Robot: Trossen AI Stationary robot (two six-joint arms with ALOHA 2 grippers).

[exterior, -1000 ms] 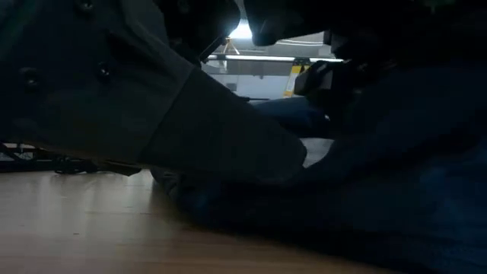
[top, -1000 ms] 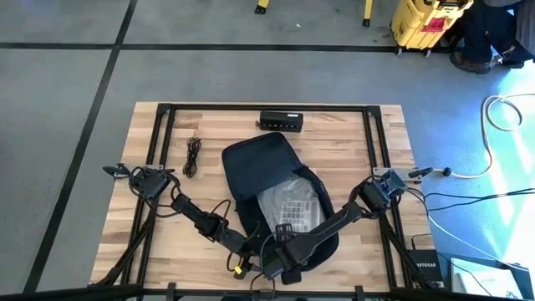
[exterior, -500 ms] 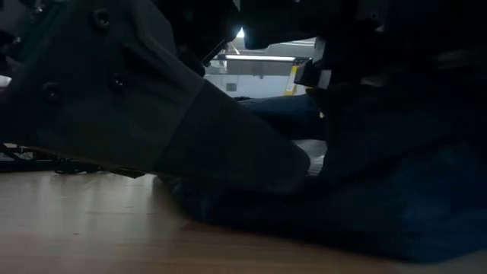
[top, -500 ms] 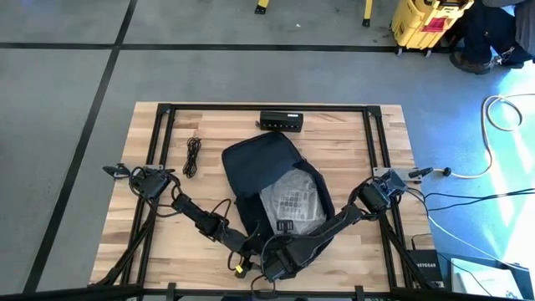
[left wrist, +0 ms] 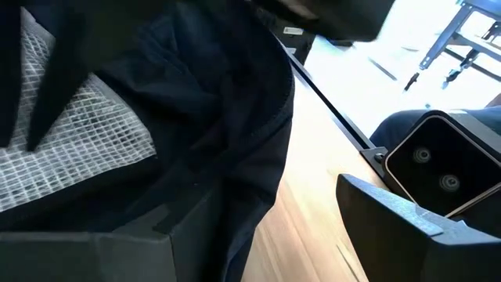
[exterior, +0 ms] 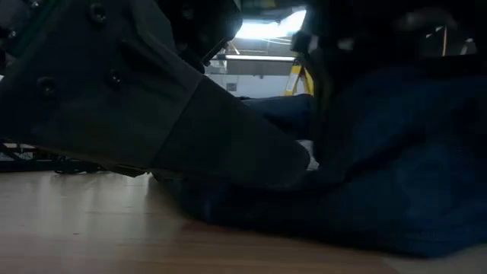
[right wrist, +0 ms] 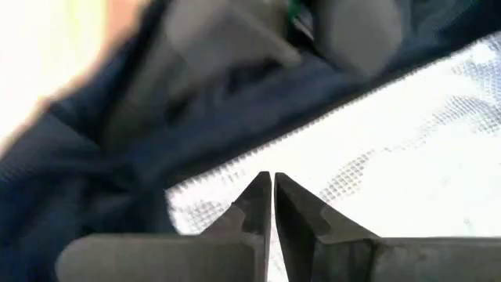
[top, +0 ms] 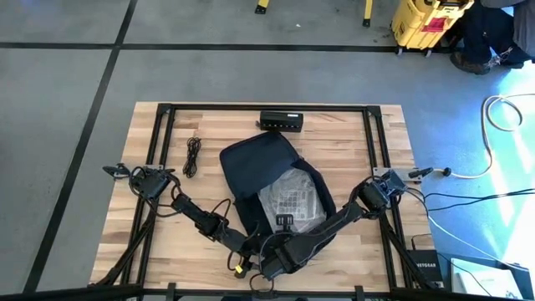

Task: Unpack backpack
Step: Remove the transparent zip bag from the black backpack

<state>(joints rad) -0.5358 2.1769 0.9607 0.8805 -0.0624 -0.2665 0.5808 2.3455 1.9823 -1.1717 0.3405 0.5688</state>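
My right gripper's closed fingers rest on the plastic bag's flat mesh, short of the bag's own edge by the dark backpack rim, so they should open and pinch the bag's edge [right wrist: 235, 153].
The dark navy backpack [top: 255, 163] lies flat in the middle of the table, its opening turned toward the near edge. A clear, white-meshed plastic bag [top: 292, 199] shows inside that opening. My right gripper [top: 282, 224] points steeply down at the near end of the bag, shut [right wrist: 272, 178]. My left gripper [top: 255, 249] lies low and nearly level at the backpack's near left rim, open [left wrist: 258, 207]. In the low view its big grey finger [exterior: 228, 144] points into the navy fabric [exterior: 380, 175]. My left gripper has navy fabric of the backpack's near rim [left wrist: 235, 180] draped over one finger [left wrist: 94, 254]. The other finger [left wrist: 407, 227] stands clear over bare wood, so nothing is pinched. My right gripper's shut tips meet on the plastic bag's white mesh [right wrist: 329, 188], just inside the backpack's toothed opening edge [right wrist: 235, 168]. It comes from above, slanting down. The fingers hide how much of the bag lies between them.
A black box [top: 282, 121] stands at the table's far edge. A coiled black cord [top: 193, 155] lies left of the backpack. Dark frame rails [top: 159, 142] run along the table's sides. Bare wood shows at far left and far right.
My right gripper has risen a little and tipped more steeply over the bag. In the low view the navy fabric on the right has bulged up higher. The backpack's far part has shifted slightly toward the table's left edge.
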